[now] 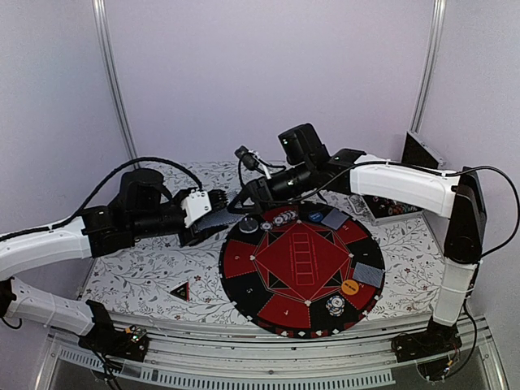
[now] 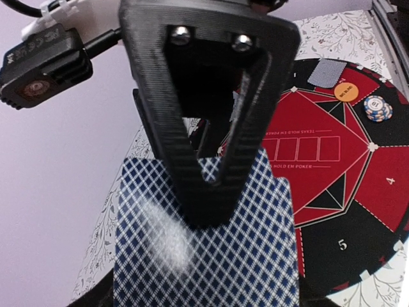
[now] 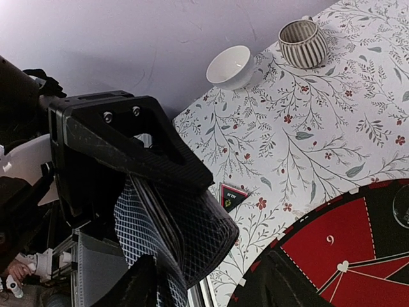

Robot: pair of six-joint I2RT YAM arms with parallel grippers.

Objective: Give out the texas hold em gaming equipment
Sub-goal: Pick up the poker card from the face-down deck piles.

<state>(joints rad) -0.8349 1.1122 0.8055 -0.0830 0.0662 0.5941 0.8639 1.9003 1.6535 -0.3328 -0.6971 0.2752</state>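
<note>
The outer card bows off the deck; my right fingers straddle both, so I should pinch only that card's loose end [image 3: 171,289] and peel it off.
My left gripper [image 1: 213,214] is shut on a deck of cards [image 1: 218,219] with blue-white diamond backs, held above the table left of the round mat [image 1: 268,280]. In the left wrist view its upper finger [image 2: 204,128] presses on the top card [image 2: 204,256]. My right gripper [image 1: 242,205] is open, its jaws to either side of the deck's bent corner [image 3: 208,240]. On the mat lie two cards [image 1: 334,218] [image 1: 368,274], an orange disc [image 1: 350,287], a blue disc [image 1: 315,216], a dark disc [image 1: 248,225] and chips [image 1: 335,305]. The black-red triangle [image 1: 179,291] lies on the cloth.
An open case [image 1: 388,210] stands at the back right. A white bowl [image 3: 230,66] and a striped cup [image 3: 303,43] sit on the floral cloth in the right wrist view. The two arms meet closely above the mat's far left edge.
</note>
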